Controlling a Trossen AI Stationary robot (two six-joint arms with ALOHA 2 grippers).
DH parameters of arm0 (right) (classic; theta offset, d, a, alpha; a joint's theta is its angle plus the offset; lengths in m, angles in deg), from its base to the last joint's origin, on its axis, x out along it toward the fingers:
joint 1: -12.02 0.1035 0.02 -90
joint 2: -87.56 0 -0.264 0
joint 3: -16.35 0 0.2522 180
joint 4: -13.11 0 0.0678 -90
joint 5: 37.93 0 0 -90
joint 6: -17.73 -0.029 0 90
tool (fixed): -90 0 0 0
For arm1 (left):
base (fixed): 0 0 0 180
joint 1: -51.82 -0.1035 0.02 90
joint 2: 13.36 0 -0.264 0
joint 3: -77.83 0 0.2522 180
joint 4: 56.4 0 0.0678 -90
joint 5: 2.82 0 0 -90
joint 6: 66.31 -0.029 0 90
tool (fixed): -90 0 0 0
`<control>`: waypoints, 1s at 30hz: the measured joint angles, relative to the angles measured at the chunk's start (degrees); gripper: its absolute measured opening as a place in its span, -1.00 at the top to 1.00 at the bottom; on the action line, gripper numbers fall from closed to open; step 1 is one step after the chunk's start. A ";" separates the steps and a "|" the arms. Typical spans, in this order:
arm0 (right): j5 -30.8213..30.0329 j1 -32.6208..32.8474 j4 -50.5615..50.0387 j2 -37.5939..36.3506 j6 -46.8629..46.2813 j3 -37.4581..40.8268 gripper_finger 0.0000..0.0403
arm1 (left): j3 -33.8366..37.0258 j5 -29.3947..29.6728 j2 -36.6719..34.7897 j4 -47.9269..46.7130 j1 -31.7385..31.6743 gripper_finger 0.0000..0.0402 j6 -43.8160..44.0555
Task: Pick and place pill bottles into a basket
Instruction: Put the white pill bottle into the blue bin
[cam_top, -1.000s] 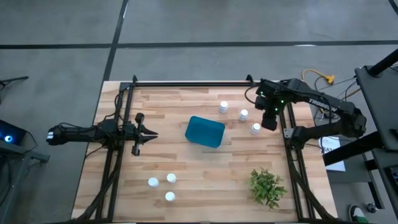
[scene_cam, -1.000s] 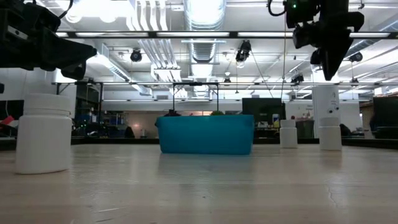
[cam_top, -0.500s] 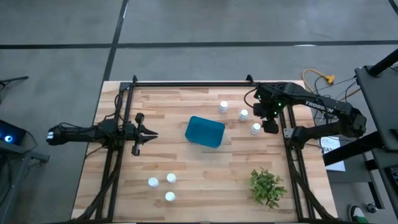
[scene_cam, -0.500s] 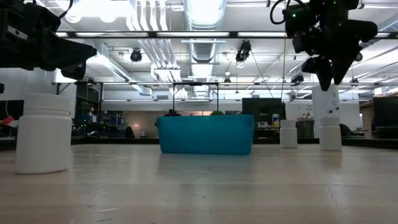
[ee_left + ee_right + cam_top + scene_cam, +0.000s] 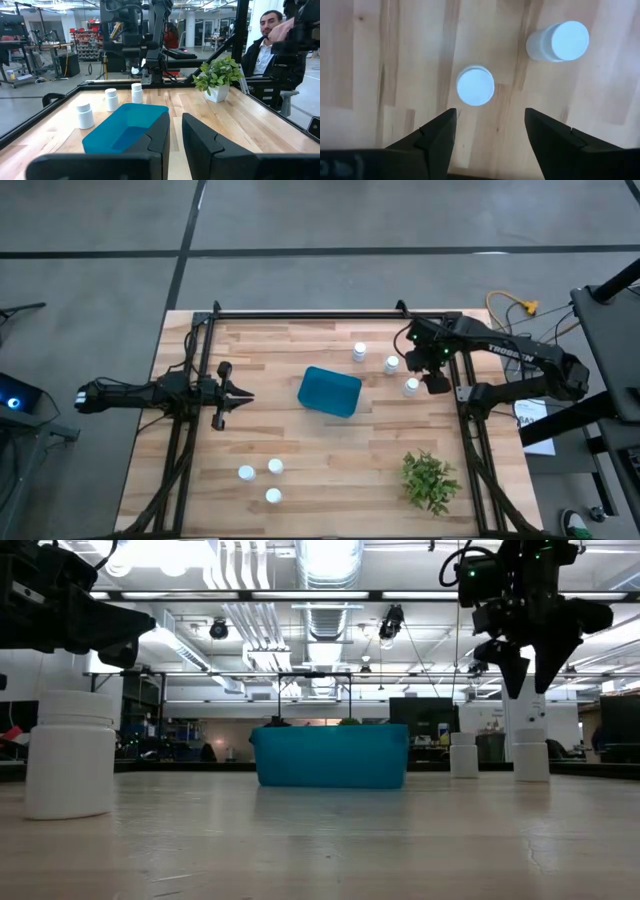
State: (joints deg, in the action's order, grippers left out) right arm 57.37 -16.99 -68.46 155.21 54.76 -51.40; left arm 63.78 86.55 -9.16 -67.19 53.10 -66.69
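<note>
My right gripper is to move next to the white pill bottle nearest the potted green plant and close its fingers on the cap [image 5: 412, 383] [image 5: 475, 86] of that bottle.
Three white pill bottles stand at the table's far right [image 5: 359, 352], [image 5: 391, 364], [image 5: 411, 387], and three more stand near the front left [image 5: 275, 466]. The teal basket [image 5: 329, 391] sits on the table's middle. My right gripper [image 5: 490, 131] is open and points straight down above the bottle nearest the right edge [image 5: 475, 86], clear of it; in the low view its fingers [image 5: 531, 675] hang over that bottle [image 5: 531, 754]. My left gripper [image 5: 238, 393] is shut and waits level, left of the basket [image 5: 125, 125].
A potted green plant [image 5: 430, 480] stands at the front right. Black frame rails [image 5: 468, 430] run along the table's left and right sides. A person [image 5: 272, 40] sits beyond the table's right edge. Bare wood lies between the basket and the front bottles.
My right gripper has sunk toward the bottle below it, rolled about its downward axis, and opened: in the low view its fingertips went from one point to two spread prongs. No bottle has moved.
</note>
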 joint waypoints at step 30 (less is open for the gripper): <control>-0.81 7.80 4.39 6.38 -3.35 1.92 -0.53 | 0.00 0.02 0.00 -0.03 -0.02 0.84 0.00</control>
State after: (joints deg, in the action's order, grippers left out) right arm 56.56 -9.19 -64.08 161.60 51.41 -49.48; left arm 63.78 86.58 -9.16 -67.22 53.08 -66.69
